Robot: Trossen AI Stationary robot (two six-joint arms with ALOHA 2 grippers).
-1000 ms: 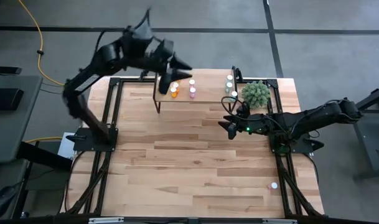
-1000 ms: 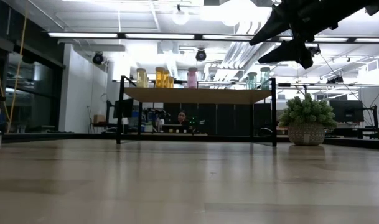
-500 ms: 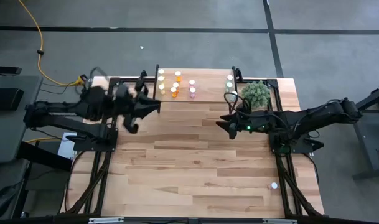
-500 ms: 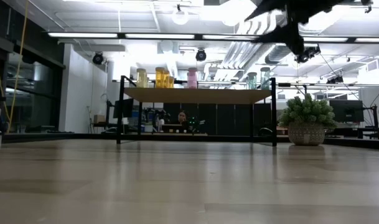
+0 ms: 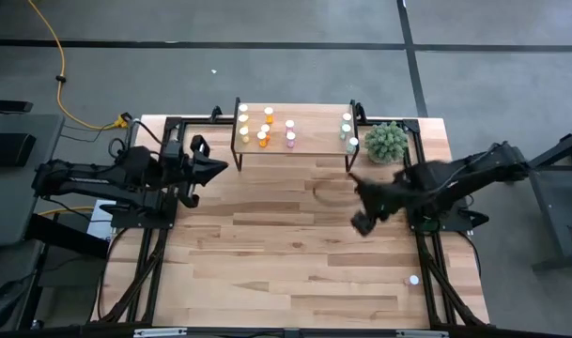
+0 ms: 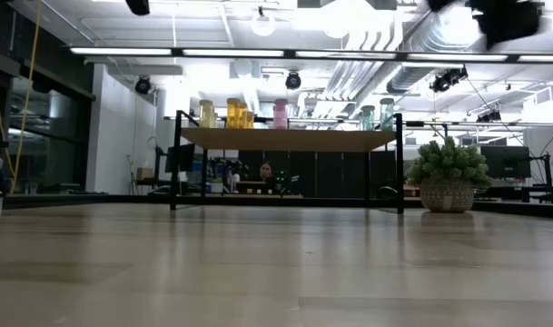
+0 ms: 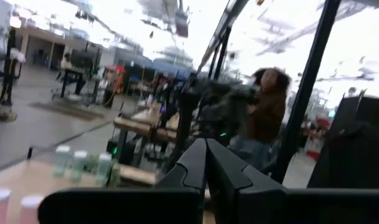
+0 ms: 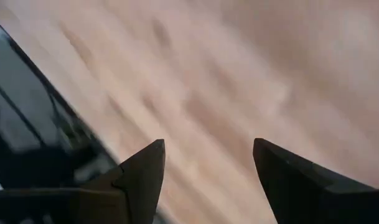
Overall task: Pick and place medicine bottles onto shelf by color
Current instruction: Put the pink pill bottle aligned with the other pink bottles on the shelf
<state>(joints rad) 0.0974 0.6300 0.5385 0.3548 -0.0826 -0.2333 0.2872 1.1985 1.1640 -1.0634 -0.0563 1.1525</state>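
Next, my right gripper moves to the lone medicine bottle near the table's front edge and closes below the bottle's white cap [image 5: 412, 281].
The shelf [image 5: 295, 148] stands at the table's far edge. On it the medicine bottles stand upright on their bases in colour groups: yellow [image 5: 243, 120], orange [image 5: 265, 130], pink [image 5: 290, 133] and teal [image 5: 346, 127]. The low view shows the same row of medicine bottles [image 6: 281, 113] on the shelf [image 6: 285, 139]. One more bottle [image 5: 413, 279] stands alone on the table near its front right. My left gripper [image 5: 213, 167] is shut and empty, left of the shelf. My right gripper [image 5: 361, 222] hangs open and empty over bare tabletop, its fingers [image 8: 142, 171] wide apart.
A green plant ball in a pot [image 5: 387, 141] stands right of the shelf. Black frame rails [image 5: 165, 188] run along the table's left and right sides. Bare wood lies between the shelf and the near edge. A person [image 7: 267, 109] shows in the room beyond.
My left gripper has drawn back from above the shelf's yellow and orange bottles toward the table's left edge and come lower. My right gripper has swung from beside the plant toward the table's near edge, still open. The bottles on the shelf have kept their places.
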